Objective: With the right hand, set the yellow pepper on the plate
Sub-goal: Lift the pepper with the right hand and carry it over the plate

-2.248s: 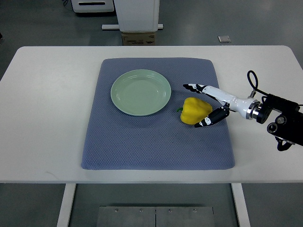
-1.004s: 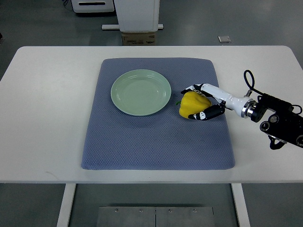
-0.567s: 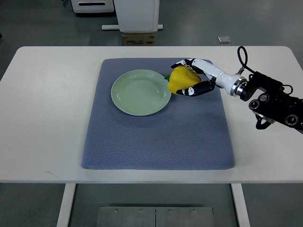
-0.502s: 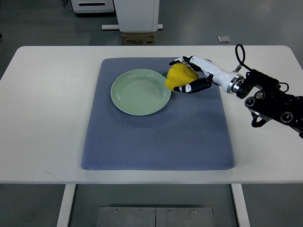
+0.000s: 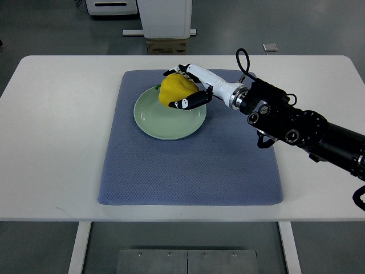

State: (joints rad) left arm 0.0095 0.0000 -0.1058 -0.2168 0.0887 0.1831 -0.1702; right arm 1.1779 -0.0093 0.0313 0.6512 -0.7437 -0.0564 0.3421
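Next, I let go of the yellow pepper with my right gripper between the pale green plate's middle and its arm-side rim [image 5: 183, 113].
My right hand [image 5: 177, 87] holds the yellow pepper [image 5: 173, 91], fingers curled around it from above and below. The pepper hangs over the far part of the pale green plate [image 5: 162, 123]; I cannot tell if it touches the plate. The plate lies on the blue-grey mat [image 5: 188, 165]. My right arm [image 5: 285, 120] reaches in from the right edge across the mat's far right corner. No left arm shows.
The mat lies on a white table [image 5: 51, 125]. Beyond the table's far edge stand a white pedestal [image 5: 165, 17] and a cardboard box [image 5: 166, 45] on the floor.
My right hand closed on the pepper on the mat, lifted it and carried it left and away, from beside the plate's right rim to over the plate.
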